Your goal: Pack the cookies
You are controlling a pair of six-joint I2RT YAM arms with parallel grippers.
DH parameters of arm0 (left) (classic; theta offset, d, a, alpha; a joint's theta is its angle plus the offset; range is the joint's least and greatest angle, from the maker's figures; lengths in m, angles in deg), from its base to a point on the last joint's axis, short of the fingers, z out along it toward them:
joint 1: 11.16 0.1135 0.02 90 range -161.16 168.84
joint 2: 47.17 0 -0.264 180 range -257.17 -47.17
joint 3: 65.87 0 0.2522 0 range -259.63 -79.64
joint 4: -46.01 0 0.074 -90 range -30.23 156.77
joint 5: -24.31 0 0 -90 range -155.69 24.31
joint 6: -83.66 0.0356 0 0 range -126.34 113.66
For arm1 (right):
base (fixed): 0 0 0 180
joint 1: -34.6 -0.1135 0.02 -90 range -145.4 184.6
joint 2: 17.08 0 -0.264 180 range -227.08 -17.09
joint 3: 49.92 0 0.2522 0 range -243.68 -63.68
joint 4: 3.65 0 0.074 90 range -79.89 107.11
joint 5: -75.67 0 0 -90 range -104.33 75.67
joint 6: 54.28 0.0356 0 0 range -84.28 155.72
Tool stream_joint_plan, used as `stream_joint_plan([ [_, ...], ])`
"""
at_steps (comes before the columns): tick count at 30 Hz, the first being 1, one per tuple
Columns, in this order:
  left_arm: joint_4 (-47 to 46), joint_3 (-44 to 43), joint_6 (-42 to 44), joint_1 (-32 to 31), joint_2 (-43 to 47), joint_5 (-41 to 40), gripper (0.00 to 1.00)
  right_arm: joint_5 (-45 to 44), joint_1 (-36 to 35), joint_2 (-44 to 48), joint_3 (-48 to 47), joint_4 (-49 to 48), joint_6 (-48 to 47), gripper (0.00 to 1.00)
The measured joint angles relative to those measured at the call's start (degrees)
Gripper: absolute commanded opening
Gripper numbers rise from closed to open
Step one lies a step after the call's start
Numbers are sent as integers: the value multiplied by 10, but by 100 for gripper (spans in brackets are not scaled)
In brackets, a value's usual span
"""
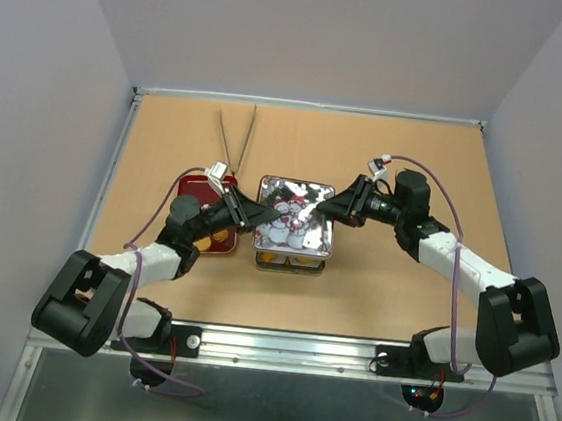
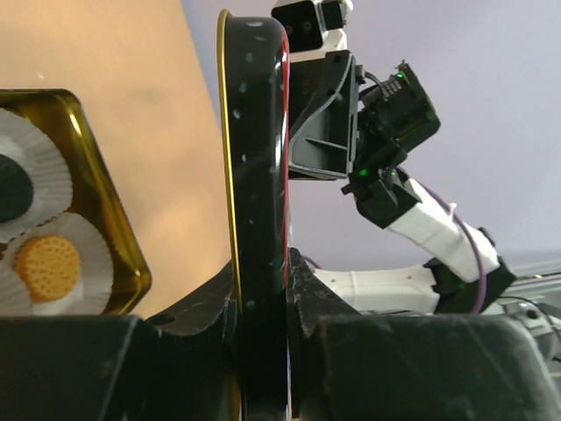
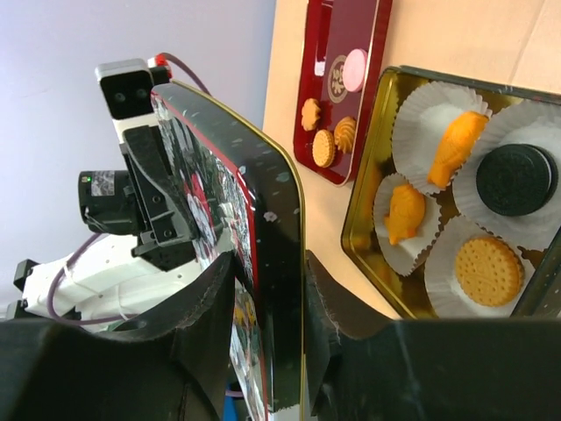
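Note:
The snowman lid, now held just above the open gold tin, goes on top of the open gold tin (image 1: 295, 234) (image 3: 478, 197) to cover the cookies. My right gripper needs to let go of it there.
Both grippers hold a tin lid (image 1: 295, 217) printed with snowmen just above the open gold tin (image 1: 291, 263). My left gripper (image 1: 261, 211) is shut on its left rim (image 2: 259, 175); my right gripper (image 1: 323, 208) is shut on its right rim (image 3: 263, 228). In the right wrist view the tin (image 3: 368, 202) holds cookies in white paper cups: two orange ones (image 3: 456, 145), a dark one (image 3: 515, 180) and a round biscuit (image 3: 489, 270). The left wrist view shows the tin's corner (image 2: 105, 202) with an orange cookie (image 2: 48, 267). A pink cookie (image 3: 354, 70) and three orange ones (image 3: 324, 147) lie on a dark red tray (image 3: 320, 53).
The dark red tray (image 1: 195, 183) lies left of the tin, partly under my left arm. Metal tongs (image 1: 237, 135) lie behind it on the brown table. A raised rim runs round the table; grey walls stand close on three sides.

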Motion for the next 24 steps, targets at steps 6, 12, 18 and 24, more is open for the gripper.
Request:
stream_joint_plan([
  [6, 117, -5, 82, -9, 36, -23, 19, -3, 0, -13, 24, -5, -6, 28],
  [12, 176, -20, 117, -13, 6, -33, 30, -7, 1, -60, 31, -4, -9, 28],
  [18, 201, -36, 145, -14, -60, -35, 57, -24, 2, -84, 31, 1, -32, 28],
  [24, 223, -40, 177, -16, -101, -48, 64, -43, 1, -97, 31, 7, -59, 27],
])
